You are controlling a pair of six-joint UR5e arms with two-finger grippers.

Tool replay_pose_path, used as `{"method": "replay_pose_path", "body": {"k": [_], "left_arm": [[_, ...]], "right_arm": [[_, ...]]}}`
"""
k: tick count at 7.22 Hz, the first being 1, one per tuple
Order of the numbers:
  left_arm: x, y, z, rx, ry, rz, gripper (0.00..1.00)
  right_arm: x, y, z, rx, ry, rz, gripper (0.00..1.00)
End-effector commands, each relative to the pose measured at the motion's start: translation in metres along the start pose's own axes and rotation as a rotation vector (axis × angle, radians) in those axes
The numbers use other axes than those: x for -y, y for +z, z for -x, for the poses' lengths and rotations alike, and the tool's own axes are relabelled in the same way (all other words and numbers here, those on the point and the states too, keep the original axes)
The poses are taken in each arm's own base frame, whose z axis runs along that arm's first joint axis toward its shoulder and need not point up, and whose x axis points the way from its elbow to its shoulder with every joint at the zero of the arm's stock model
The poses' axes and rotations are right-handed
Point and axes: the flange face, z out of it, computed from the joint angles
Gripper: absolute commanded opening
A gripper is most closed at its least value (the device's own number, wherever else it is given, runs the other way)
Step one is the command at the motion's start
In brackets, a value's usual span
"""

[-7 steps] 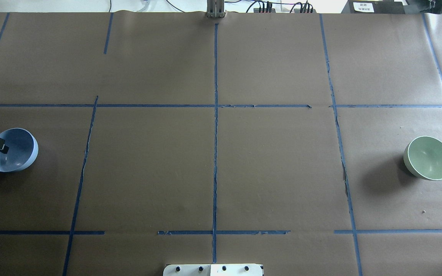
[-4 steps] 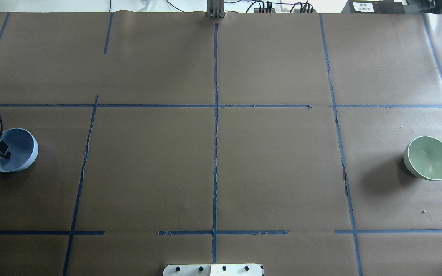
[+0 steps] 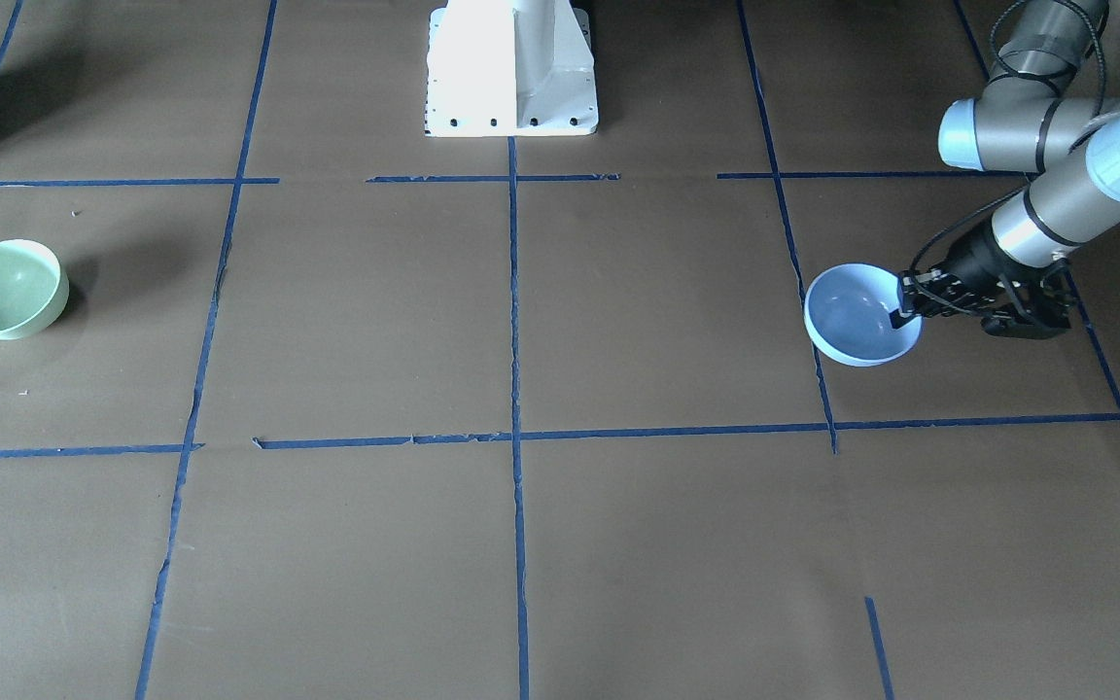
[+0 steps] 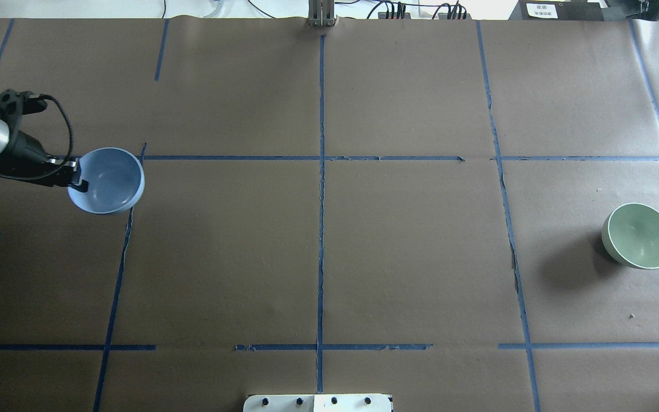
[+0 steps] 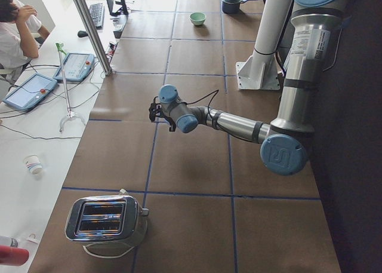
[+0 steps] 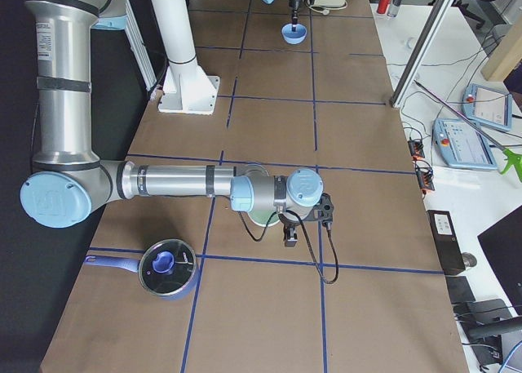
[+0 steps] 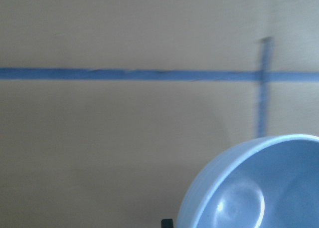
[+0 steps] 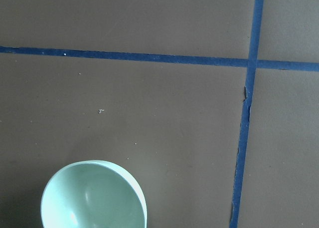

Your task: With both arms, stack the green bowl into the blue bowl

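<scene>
Next, I release the blue bowl with my left gripper on the table's middle tape line (image 3: 510,292) between its crossing strips.
The blue bowl (image 4: 109,182) hangs above the table at the left, held by its rim. My left gripper (image 4: 79,178) is shut on that rim. It also shows in the front view (image 3: 903,303) with the bowl (image 3: 852,321). The left wrist view shows the bowl's inside (image 7: 264,188). The green bowl (image 4: 642,236) sits upright on the table at the far right, also in the front view (image 3: 4,289) and the right wrist view (image 8: 92,198). My right gripper (image 6: 289,237) hovers near the green bowl. It shows only in the exterior right view, so I cannot tell whether it is open or shut.
The white pedestal base (image 3: 511,68) stands at the table's near middle edge. A toaster (image 5: 107,219) is at the left end, and a lidded pot (image 6: 167,268) is at the right end. Blue tape lines cross the brown table. An operator (image 5: 12,31) sits beyond the far edge.
My left gripper has lifted the blue bowl and carried it to the right and farther from the robot. The green bowl has not moved.
</scene>
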Motion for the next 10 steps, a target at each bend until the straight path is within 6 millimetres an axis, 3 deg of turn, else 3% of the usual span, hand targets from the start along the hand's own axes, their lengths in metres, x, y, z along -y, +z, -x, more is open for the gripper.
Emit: {"method": "replay_pose_path", "body": {"k": [1, 2, 3, 4, 6, 10], "left_arm": [[-0.044, 0.035, -0.166, -0.117, -0.149, 0.062, 0.0], [-0.06, 0.054, -0.217, -0.115, -0.195, 0.055, 0.0], [-0.084, 0.089, -0.276, -0.053, -0.181, 0.039, 0.0], [-0.086, 0.11, -0.309, 0.001, -0.184, -0.007, 0.0], [-0.08, 0.138, -0.324, 0.033, -0.18, -0.006, 0.0], [-0.087, 0.148, -0.324, 0.042, -0.176, -0.009, 0.08]], "right_arm": [[-0.002, 0.002, 0.0, 0.005, -0.031, -0.022, 1.0], [-0.002, 0.003, 0.0, 0.005, -0.032, -0.022, 1.0], [-0.002, 0.003, 0.0, 0.005, -0.032, -0.02, 1.0], [-0.002, 0.004, 0.001, 0.003, -0.035, -0.02, 1.0], [-0.002, 0.006, 0.002, 0.004, -0.038, -0.014, 1.0], [-0.001, 0.008, 0.004, 0.004, -0.045, -0.011, 1.0]]}}
